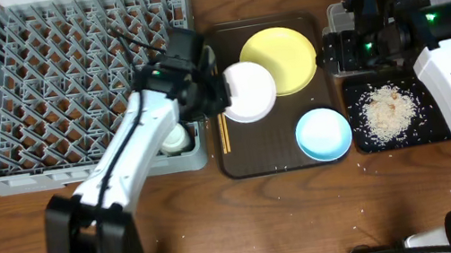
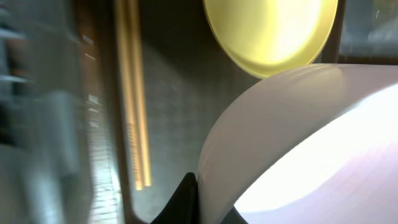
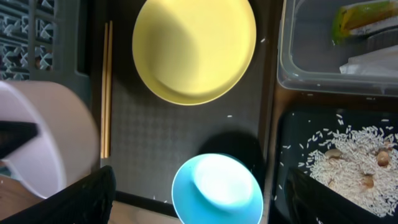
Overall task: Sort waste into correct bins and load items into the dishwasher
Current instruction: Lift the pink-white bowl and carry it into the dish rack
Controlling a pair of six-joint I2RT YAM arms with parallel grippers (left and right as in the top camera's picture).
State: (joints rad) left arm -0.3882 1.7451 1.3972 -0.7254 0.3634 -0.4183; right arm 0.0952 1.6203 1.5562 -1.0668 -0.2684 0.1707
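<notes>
The robot's left gripper will release the white bowl in the grey dish rack (image 1: 161, 88), just behind the white cup.
My left gripper (image 1: 222, 91) is shut on the rim of the white bowl (image 1: 249, 91) and holds it tilted over the left part of the brown serving tray (image 1: 241, 168). In the left wrist view one finger (image 2: 189, 199) presses the bowl's wall (image 2: 298, 143). The yellow plate (image 1: 283, 58), the light blue bowl (image 1: 324, 134) and the chopsticks (image 1: 224, 131) lie on the tray. A white cup (image 1: 175, 139) sits in the grey dish rack (image 1: 64, 79). My right gripper (image 3: 199, 177) is open and empty, above the blue bowl (image 3: 217, 190).
The clear tub (image 3: 311, 68) holds the green-and-orange wrapper (image 3: 364, 18) and white scraps (image 3: 373, 59). The black tray (image 1: 431, 132) in front of it holds the rice heap (image 1: 386, 110). Stray grains lie on the brown tray and the table.
</notes>
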